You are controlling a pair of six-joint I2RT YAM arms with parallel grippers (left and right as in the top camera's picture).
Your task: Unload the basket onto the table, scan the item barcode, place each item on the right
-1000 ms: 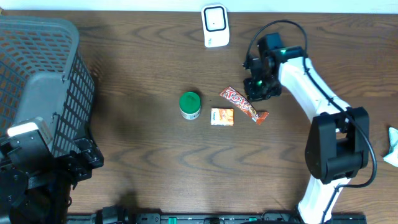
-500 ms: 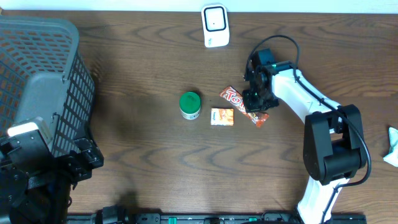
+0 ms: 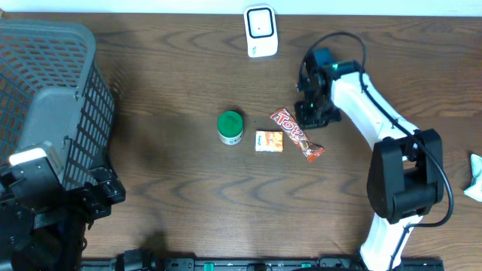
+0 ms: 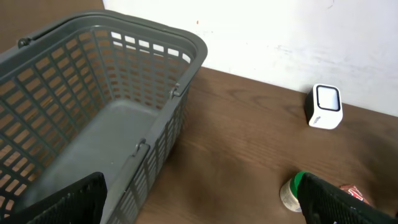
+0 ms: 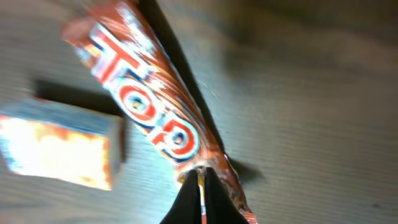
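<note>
The robot's right gripper is shut and empty above the candy bar's wrapper, so it should open wide and close around the bar's middle (image 3: 293, 131) before scanning.
A red and orange candy bar (image 3: 296, 134) lies flat on the brown table, right of centre. The right wrist view shows its printed top (image 5: 149, 106) close up. My right gripper (image 3: 310, 113) hangs just beyond the bar's far right side. It is shut (image 5: 200, 186), and its black fingertips hover above the wrapper with nothing visibly between them. The white barcode scanner (image 3: 260, 30) stands at the table's far edge, also in the left wrist view (image 4: 325, 106). My left gripper (image 4: 202, 208) is open and empty at the near left, beside the basket.
A small orange box (image 3: 269, 141) lies just left of the bar, and a green-lidded jar (image 3: 230, 126) stands further left. A large grey mesh basket (image 3: 45, 90) fills the left side. Something white and crumpled (image 3: 474, 177) lies at the right edge.
My shut right gripper dipped onto the candy bar, then drew back up and right. The bar slid slightly toward the near right. The left arm has not moved.
</note>
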